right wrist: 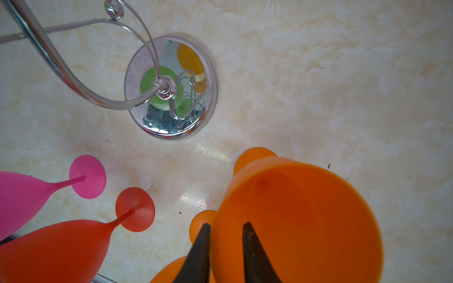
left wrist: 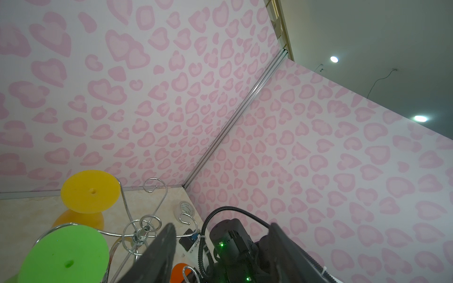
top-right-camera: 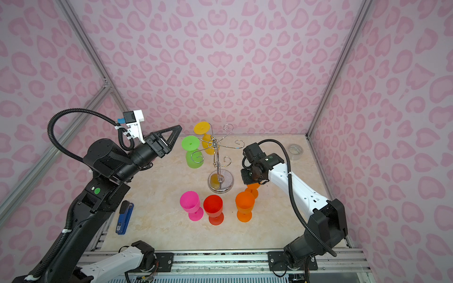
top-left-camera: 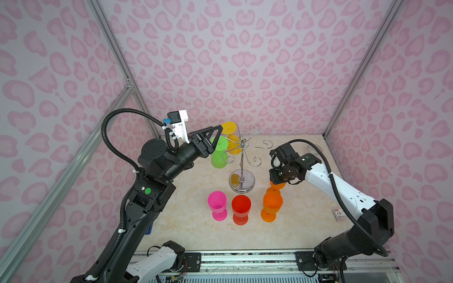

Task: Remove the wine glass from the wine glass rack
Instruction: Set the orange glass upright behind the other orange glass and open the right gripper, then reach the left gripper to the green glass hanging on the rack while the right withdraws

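The green wine glass is next for my left gripper, which should go there and close on its foot's outer edge (top-left-camera: pixel 213 145) (left wrist: pixel 59 277), away from the rack's pole.
The chrome wine glass rack (top-left-camera: pixel 242 159) (top-right-camera: pixel 218 156) stands mid-table in both top views. A green wine glass (top-left-camera: pixel 219 160) (left wrist: pixel 66 254) and a yellow wine glass (top-left-camera: pixel 230 127) (left wrist: pixel 90 191) hang upside down from its arms on the left side. My left gripper (left wrist: pixel 221 225) is open and empty, and its upper finger (top-left-camera: pixel 215 133) is level with the yellow glass's foot, just to its left. My right gripper (right wrist: pixel 226 224) points down over an upright orange wine glass (right wrist: pixel 306 220) (top-left-camera: pixel 278 185). Its fingers stand slightly apart, one inside the rim and one outside.
Pink (top-left-camera: pixel 217 199), red (top-left-camera: pixel 241 203) and a second orange glass (top-left-camera: pixel 272 202) stand upright in a row in front of the rack. A blue stapler (top-right-camera: pixel 125 216) lies front left and a tape roll (top-right-camera: pixel 295 150) back right. Patterned walls close in three sides.
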You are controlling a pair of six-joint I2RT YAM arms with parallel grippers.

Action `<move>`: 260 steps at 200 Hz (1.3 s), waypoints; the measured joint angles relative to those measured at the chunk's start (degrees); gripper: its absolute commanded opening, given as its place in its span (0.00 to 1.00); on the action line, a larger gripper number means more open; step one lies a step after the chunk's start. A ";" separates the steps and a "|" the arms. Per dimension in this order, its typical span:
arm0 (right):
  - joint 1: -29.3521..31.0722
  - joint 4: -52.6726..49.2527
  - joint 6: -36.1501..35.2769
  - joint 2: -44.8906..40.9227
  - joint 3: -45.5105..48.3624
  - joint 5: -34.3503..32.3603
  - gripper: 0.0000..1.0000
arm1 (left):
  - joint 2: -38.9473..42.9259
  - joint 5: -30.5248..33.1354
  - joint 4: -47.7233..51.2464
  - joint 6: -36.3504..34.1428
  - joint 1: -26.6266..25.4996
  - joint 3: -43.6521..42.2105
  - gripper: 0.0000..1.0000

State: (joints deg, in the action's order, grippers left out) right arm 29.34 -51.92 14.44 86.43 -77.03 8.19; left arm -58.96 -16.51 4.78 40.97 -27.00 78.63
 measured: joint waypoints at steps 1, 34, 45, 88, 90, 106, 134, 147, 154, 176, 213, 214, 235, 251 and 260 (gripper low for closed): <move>0.00 0.00 0.00 -0.09 0.00 0.04 0.27 | 0.00 0.00 0.00 0.00 0.00 0.00 0.62; -0.04 0.13 0.00 -1.95 0.02 1.09 0.28 | 0.00 0.02 0.00 0.00 0.04 0.00 0.62; -0.11 -0.04 0.00 -2.43 0.02 1.09 0.29 | 0.00 0.02 0.00 0.00 0.04 0.00 0.62; -1.84 -0.09 0.09 -6.14 0.85 2.34 0.29 | -0.02 0.04 0.07 0.00 0.15 -0.11 0.62; -1.90 -0.13 0.13 -6.27 0.87 2.36 0.29 | -0.02 0.04 0.09 0.00 0.17 -0.11 0.62; -3.21 -0.17 0.31 -8.13 1.22 3.02 0.29 | -0.09 0.00 0.39 0.11 0.52 -0.15 0.61; -8.20 0.48 1.40 -13.25 2.29 4.04 0.29 | -0.68 -1.86 0.37 4.39 5.53 -1.27 0.61; -11.34 1.84 2.32 -16.81 3.67 4.63 0.30 | -1.11 -3.69 0.00 7.58 9.27 -3.32 0.60; -13.27 2.71 3.02 -18.97 4.50 5.09 0.30 | -1.44 -4.61 -0.11 9.49 11.21 -4.50 0.59; -18.14 4.81 4.48 -23.67 5.70 6.51 0.32 | -2.75 -7.80 0.02 14.43 16.22 -7.45 0.59; -22.25 7.50 6.03 -26.91 7.17 7.04 0.33 | -4.94 -13.07 -0.48 18.73 18.34 -10.40 0.57; -22.32 7.54 6.08 -26.97 7.21 7.06 0.33 | -4.96 -13.16 -0.48 18.80 18.36 -10.47 0.57; -24.24 8.68 7.06 -28.20 8.52 7.17 0.33 | -5.97 -15.39 -0.52 19.43 18.49 -11.78 0.56; -25.51 9.49 7.50 -28.63 9.25 7.69 0.33 | -6.19 -16.35 -0.52 19.41 18.53 -12.92 0.55; -26.12 9.94 7.65 -28.85 9.44 7.98 0.33 | -6.19 -16.63 -0.48 19.39 18.53 -13.62 0.55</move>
State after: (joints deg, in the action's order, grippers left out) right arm 3.22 -41.98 22.09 57.58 -67.59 16.16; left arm -65.14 -33.15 4.29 60.36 -8.47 65.01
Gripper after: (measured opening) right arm 0.333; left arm 0.549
